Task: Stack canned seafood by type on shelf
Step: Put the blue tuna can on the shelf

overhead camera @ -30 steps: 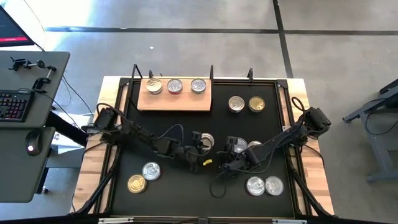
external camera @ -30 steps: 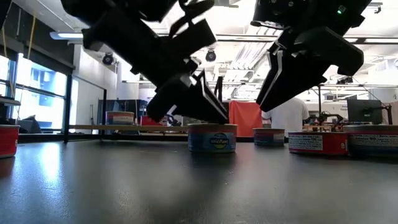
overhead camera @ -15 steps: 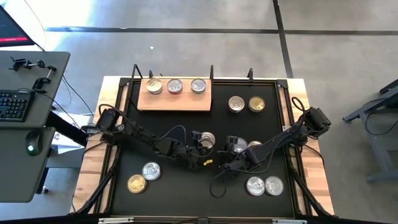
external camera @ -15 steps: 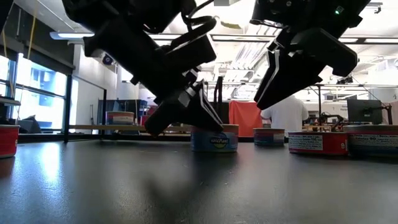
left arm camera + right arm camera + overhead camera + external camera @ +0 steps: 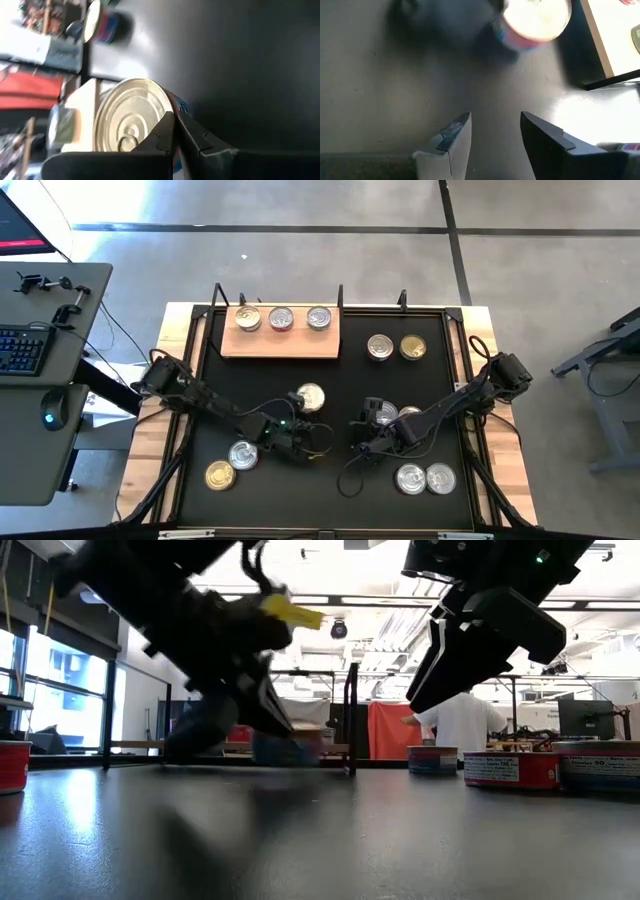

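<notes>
The robot's left gripper should set the gold-lidded can down on the wooden shelf (image 5: pixel 253 335) just in front of the gold-lidded can already there.
A gold-lidded can (image 5: pixel 309 397) hangs just above the black table left of centre; the low view shows it blurred (image 5: pixel 285 747). My left gripper (image 5: pixel 304 420) is shut on its near side, and its closed fingertips (image 5: pixel 175 122) pinch the rim. My right gripper (image 5: pixel 372 430) hangs open over bare table (image 5: pixel 492 130), close to two cans (image 5: pixel 398 414). The wooden shelf (image 5: pixel 280 345) at the far left carries three cans (image 5: pixel 282 319) in a row. My left gripper's shut fingertips pinch the can's rim, one over the lid and one outside the wall (image 5: pixel 176 106), on the side toward the table's near edge. The fingers slant down from the near left. The can is held upright just above the table.
A silver can (image 5: pixel 379 347) and a gold can (image 5: pixel 412 347) stand at the far right. Two cans (image 5: pixel 231 464) sit at the near left and two more (image 5: pixel 426 478) at the near right. A low black rail (image 5: pixel 200 330) runs around the table.
My left gripper has shut, rolled and swung toward the table's left. The gold-lidded can that stood between its fingers has been carried upright toward the far-left, away from my right gripper.
</notes>
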Robot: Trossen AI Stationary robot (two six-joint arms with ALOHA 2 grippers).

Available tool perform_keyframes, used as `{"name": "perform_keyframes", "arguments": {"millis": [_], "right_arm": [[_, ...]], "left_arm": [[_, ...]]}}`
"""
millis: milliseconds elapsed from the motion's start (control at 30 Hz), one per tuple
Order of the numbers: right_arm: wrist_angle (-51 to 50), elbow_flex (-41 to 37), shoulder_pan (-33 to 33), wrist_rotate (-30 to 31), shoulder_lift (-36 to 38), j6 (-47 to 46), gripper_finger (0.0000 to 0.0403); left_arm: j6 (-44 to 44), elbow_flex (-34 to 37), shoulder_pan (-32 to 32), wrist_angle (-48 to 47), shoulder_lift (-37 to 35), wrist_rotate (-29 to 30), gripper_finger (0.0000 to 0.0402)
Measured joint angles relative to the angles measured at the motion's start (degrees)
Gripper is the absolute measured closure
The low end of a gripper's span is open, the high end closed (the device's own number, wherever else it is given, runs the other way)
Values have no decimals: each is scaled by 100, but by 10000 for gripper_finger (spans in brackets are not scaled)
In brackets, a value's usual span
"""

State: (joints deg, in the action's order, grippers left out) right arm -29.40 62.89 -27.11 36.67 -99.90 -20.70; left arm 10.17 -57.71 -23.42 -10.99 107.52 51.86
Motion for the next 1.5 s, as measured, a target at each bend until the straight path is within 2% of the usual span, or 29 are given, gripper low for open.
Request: {"name": "perform_keyframes", "arguments": {"millis": [433, 667, 800, 1067, 1333, 1500], "right_arm": [[37, 0, 0, 4, 0, -1, 242], [48, 0, 0, 4, 0, -3, 242], [48, 0, 0, 5, 0, -1, 242], [55, 0, 2, 19, 0, 14, 242], [87, 0, 11, 102, 0, 17, 242], [100, 0, 11, 107, 0, 15, 242]], "left_arm": [[-2030, -4, -157, -2904, -388, 1081, 401], [-3074, -7, 189, -4477, -393, 1655, 401], [-3465, 227, 614, -4837, -524, 1767, 401], [-3297, 1063, 1454, -4453, -1762, 1493, 401], [-1047, 1969, 2513, -2199, -3444, 126, 401], [-232, 2326, 3215, -1371, -3990, -500, 401]]}}
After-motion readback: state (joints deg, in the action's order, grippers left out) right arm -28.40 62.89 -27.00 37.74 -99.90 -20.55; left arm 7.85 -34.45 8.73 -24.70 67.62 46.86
